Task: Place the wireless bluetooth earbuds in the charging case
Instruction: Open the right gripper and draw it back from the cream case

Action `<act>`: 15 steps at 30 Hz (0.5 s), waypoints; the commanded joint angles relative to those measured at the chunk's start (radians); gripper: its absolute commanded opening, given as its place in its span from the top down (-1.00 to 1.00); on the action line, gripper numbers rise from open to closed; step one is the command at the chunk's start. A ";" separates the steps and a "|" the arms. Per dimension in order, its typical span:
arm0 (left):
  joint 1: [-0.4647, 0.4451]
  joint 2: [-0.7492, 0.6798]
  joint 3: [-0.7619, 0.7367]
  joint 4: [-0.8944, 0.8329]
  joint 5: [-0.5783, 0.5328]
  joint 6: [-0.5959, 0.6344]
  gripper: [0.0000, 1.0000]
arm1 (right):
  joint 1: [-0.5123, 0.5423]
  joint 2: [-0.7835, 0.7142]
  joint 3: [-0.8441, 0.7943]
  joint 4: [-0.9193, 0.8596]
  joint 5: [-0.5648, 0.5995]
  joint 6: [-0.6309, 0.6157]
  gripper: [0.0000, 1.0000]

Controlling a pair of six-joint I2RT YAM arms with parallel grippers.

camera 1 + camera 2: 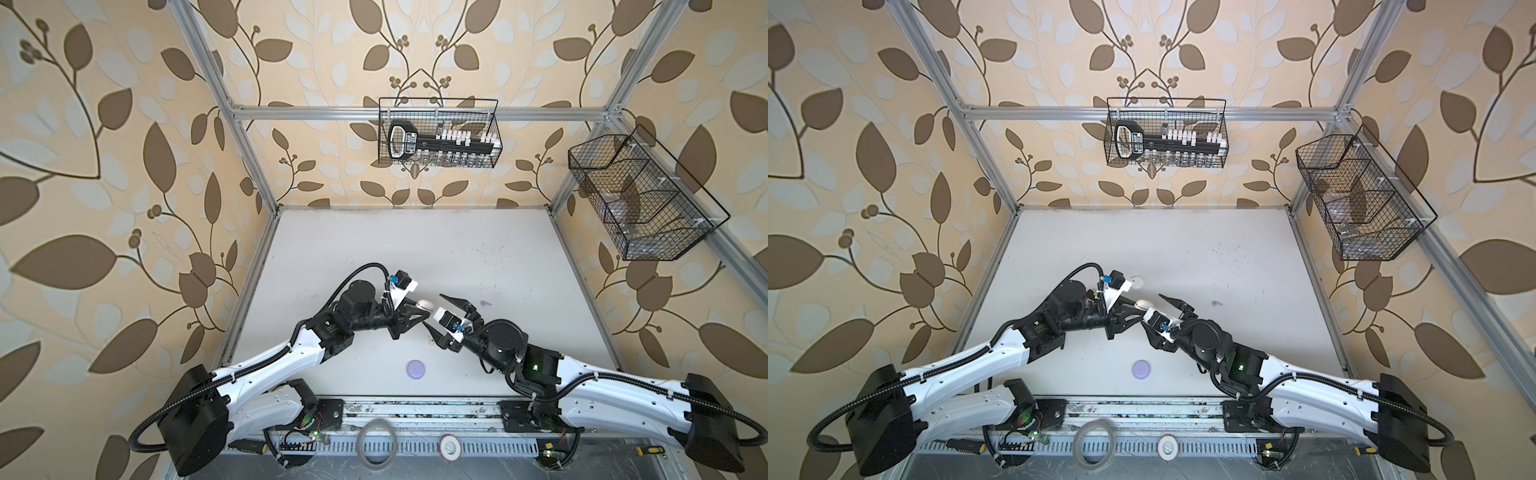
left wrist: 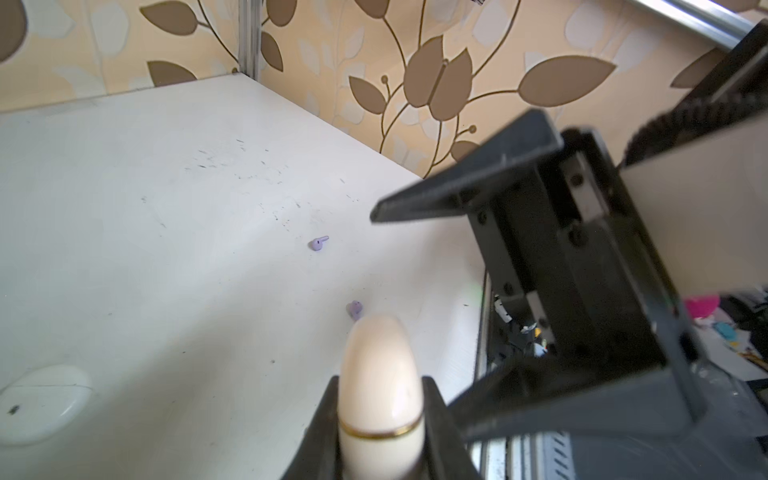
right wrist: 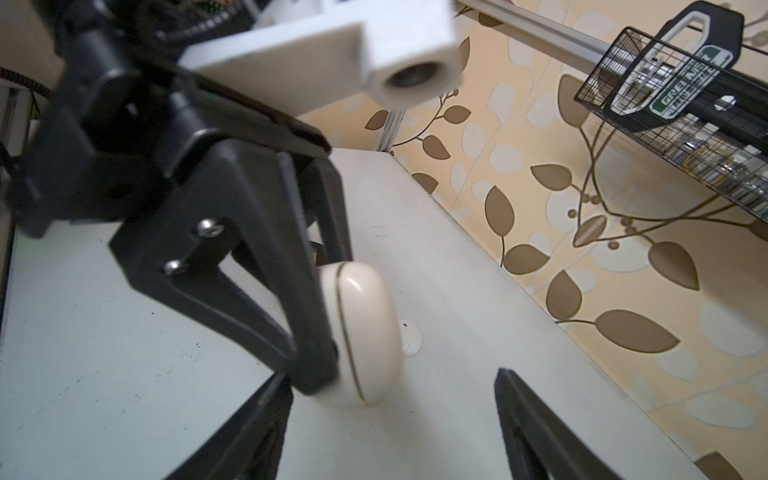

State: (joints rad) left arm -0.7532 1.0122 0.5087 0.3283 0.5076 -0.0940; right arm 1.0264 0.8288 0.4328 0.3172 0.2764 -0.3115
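Observation:
The lid of the cream charging case is shut along the gold seam, so next my right gripper pinches the lid's loose end (image 3: pixel 379 324) and opens it before getting earbuds.
My left gripper (image 1: pixel 422 312) (image 2: pixel 380 415) is shut on a cream charging case (image 1: pixel 426 306) (image 1: pixel 1144 305) (image 2: pixel 380 374) (image 3: pixel 365 336) with a gold seam. The case's lid is closed and it is held well above the table's middle. My right gripper (image 1: pixel 433 311) (image 3: pixel 392 415) faces it from the right. It is open, with one finger on each side of the case's free end and neither touching it. Two lavender earbuds lie on the table beyond: one (image 2: pixel 318 243) (image 1: pixel 484 304) (image 1: pixel 1216 303) in the open, the other (image 2: pixel 354 309) partly behind the case.
A white closed case (image 2: pixel 43 401) (image 1: pixel 1137 282) (image 3: pixel 411 338) lies behind the left wrist. A lavender closed case (image 1: pixel 416 369) (image 1: pixel 1141 369) sits near the front edge. Wire baskets hang on the back wall (image 1: pixel 438 133) and the right wall (image 1: pixel 640 199).

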 commanded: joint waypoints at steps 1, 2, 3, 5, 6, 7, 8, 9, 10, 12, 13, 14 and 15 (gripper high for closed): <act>-0.009 -0.049 -0.083 0.216 0.040 0.107 0.99 | -0.046 -0.076 0.008 0.004 -0.111 0.114 -0.56; -0.009 -0.060 -0.107 0.245 0.042 0.121 1.00 | -0.051 -0.092 -0.002 0.010 -0.130 0.125 -0.55; -0.009 -0.074 -0.128 0.264 0.039 0.140 1.00 | -0.057 -0.104 -0.010 0.012 -0.146 0.129 -0.53; -0.009 -0.102 -0.157 0.284 0.029 0.168 1.00 | -0.057 -0.115 -0.012 0.007 -0.183 0.130 -0.50; -0.009 -0.115 -0.168 0.293 0.032 0.177 1.00 | -0.057 -0.115 -0.009 0.002 -0.207 0.130 -0.48; -0.009 -0.123 -0.178 0.305 0.044 0.185 1.00 | -0.057 -0.110 -0.007 0.000 -0.228 0.131 -0.46; -0.009 -0.128 -0.184 0.316 0.057 0.190 1.00 | -0.057 -0.104 -0.004 -0.002 -0.246 0.130 -0.45; -0.009 -0.133 -0.191 0.335 0.073 0.192 1.00 | -0.058 -0.092 0.000 -0.004 -0.270 0.127 -0.43; -0.009 -0.135 -0.199 0.352 0.087 0.194 1.00 | -0.057 -0.081 0.005 -0.007 -0.292 0.125 -0.41; -0.009 -0.141 -0.209 0.373 0.112 0.197 1.00 | -0.056 -0.058 0.019 -0.016 -0.334 0.120 -0.37; -0.009 -0.140 -0.211 0.378 0.128 0.200 1.00 | -0.055 -0.047 0.028 -0.021 -0.355 0.119 -0.35; -0.009 -0.141 -0.212 0.382 0.139 0.201 1.00 | -0.054 -0.039 0.032 -0.025 -0.369 0.115 -0.33; -0.009 -0.139 -0.210 0.383 0.151 0.201 1.00 | -0.048 -0.031 0.036 -0.029 -0.379 0.112 -0.32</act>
State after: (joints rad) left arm -0.7540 0.8894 0.3042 0.6121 0.5873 0.0742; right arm 0.9730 0.7856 0.4339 0.3038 -0.0166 -0.1944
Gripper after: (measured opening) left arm 0.241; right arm 0.661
